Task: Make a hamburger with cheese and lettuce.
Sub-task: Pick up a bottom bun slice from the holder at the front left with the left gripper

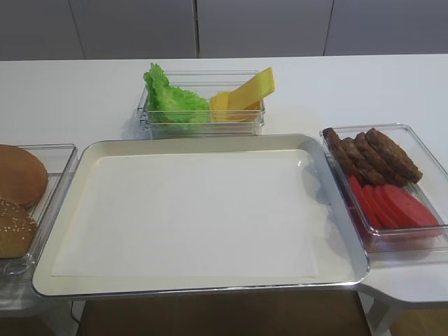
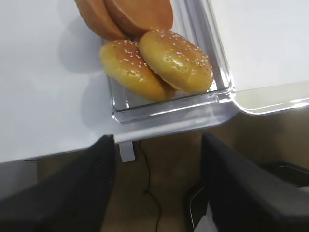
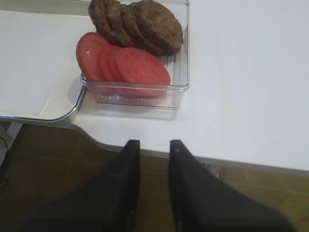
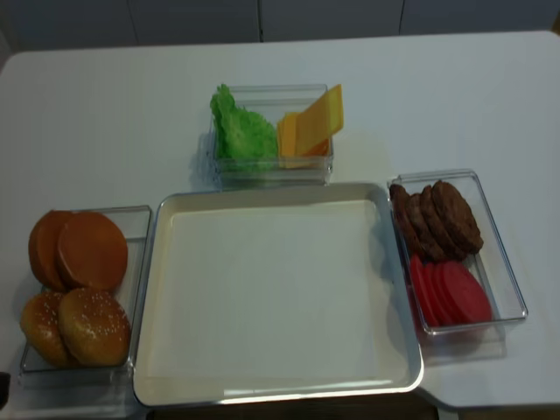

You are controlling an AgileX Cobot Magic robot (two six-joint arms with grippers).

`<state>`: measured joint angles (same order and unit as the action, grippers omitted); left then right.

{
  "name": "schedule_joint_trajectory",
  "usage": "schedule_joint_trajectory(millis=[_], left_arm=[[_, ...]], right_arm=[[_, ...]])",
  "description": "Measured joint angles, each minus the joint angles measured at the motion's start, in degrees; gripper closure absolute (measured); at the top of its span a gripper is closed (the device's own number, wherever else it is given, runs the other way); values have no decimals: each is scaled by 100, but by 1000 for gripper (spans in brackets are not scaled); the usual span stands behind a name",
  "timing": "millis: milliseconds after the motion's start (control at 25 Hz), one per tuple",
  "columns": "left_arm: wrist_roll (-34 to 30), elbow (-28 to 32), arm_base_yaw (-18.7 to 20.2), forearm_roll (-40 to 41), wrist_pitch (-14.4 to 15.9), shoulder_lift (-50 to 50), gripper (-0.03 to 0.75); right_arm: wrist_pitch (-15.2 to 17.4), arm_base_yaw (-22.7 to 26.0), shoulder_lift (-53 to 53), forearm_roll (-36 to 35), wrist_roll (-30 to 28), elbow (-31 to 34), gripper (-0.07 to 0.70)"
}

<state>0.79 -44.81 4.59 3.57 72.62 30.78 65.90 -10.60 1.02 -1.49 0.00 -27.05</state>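
Note:
My left gripper is to close on the back outer edge [image 4: 41, 229] of the plain bun half that is farther from the metal tray.
Two plain golden-brown bun halves [image 4: 92, 249] lie in a clear box [image 4: 140, 219] at the left, also in the left wrist view [image 2: 140, 12]. Green frilly lettuce [image 4: 241, 131] and yellow-orange cheese slices [image 4: 311, 122] share a clear box at the back. My left gripper [image 2: 157, 145] is open and empty, off the table's front edge below the bun box. My right gripper [image 3: 153, 145] is empty, its jaws a narrow gap apart, off the front edge below the tomato box. Only a dark bit of the left gripper shows in the high views, at the lower left edge of the realsense view.
Two sesame bun tops [image 2: 176, 60] lie at the front of the bun box. A large metal tray [image 4: 271, 289] sits in the middle. A clear box at the right holds dark patties [image 4: 437, 214] and red tomato slices [image 4: 451, 293].

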Motion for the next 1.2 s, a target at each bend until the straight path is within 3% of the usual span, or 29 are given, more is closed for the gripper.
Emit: schedule_joint_trajectory(millis=[360,560,640,840,960,1200], left_arm=[[301,-406,0,262,-25,1326,298],[333,-1000,-94,262,-47,2261,298],[218,-1354,-301,117,-61,2629,298],[-465,-2072,-1288,-800,-86,3321,298],[-684,-2183,-1699,-1063,-108,3699,298],[-986,-2220,-2126,-1228,-110,4411,298]], right_arm=[[0,0,0,0,0,0,451],[0,0,0,0,0,0,451],[0,0,0,0,0,0,451],[0,0,0,0,0,0,451],[0,0,0,0,0,0,451],[0,0,0,0,0,0,451]])
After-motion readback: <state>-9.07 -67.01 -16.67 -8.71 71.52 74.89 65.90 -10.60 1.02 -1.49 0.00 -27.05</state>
